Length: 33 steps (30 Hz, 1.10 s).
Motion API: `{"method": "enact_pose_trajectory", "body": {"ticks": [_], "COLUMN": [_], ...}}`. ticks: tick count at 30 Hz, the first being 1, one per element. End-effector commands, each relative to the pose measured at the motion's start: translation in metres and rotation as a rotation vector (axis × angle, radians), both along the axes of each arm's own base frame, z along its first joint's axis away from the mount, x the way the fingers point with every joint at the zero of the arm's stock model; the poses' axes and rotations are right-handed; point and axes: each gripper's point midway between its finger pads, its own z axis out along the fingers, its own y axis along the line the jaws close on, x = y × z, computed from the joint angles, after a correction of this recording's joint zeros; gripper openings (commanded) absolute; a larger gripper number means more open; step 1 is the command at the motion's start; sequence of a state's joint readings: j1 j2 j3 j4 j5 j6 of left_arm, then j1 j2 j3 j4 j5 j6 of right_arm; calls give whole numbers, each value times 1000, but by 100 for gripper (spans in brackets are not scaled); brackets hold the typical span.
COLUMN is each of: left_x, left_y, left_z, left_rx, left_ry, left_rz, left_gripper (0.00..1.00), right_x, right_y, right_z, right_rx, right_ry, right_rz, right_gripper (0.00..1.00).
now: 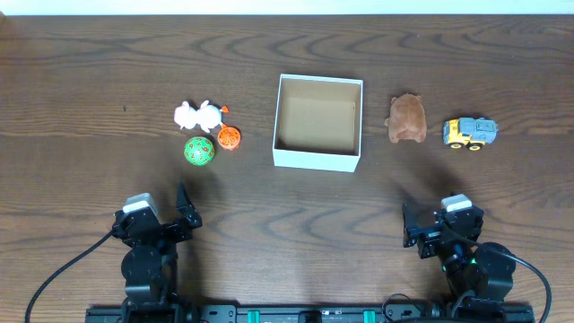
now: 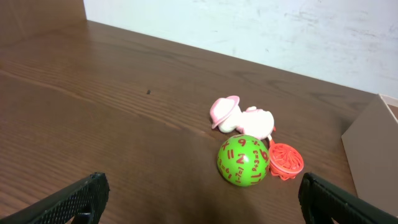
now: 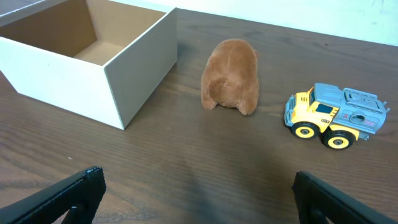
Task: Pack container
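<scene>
Next, I close my right gripper on the middle of the brown plush's body (image 1: 408,117) (image 3: 231,76), between the container and the toy truck.
The container (image 1: 318,160), a white-walled box with a tan inside, stands at mid-table and holds nothing; its corner shows in the right wrist view (image 3: 134,74). Left of it lie a white-and-pink toy (image 1: 198,115), an orange lattice ball (image 1: 229,138) and a green numbered ball (image 1: 198,150); all three show in the left wrist view, the green ball (image 2: 243,160) nearest. Right of it lie a brown plush (image 1: 406,118) and a yellow-and-grey toy truck (image 1: 470,133). My left gripper (image 1: 170,215) and right gripper (image 1: 432,224) are open, empty, near the front edge.
The dark wooden table (image 1: 90,81) runs under everything. A white wall (image 2: 280,31) lies beyond the far edge. Black cables (image 1: 54,278) trail from the arm bases at the front.
</scene>
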<state>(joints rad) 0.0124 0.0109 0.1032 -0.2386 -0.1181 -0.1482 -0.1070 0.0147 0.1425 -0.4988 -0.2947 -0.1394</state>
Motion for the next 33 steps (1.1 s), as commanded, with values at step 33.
{"method": "enact_pose_trajectory", "body": {"ticks": [33], "left_x": [0], "left_y": [-1], "left_z": [-13], "left_rx": [14], "left_ry": [28], "left_rz": [-8], "left_gripper": [98], "right_x": [1], "right_y": [9], "right_z": [7], "right_rx": [28], "right_ry": [-31], "right_rz": [45], "right_gripper": [99]}}
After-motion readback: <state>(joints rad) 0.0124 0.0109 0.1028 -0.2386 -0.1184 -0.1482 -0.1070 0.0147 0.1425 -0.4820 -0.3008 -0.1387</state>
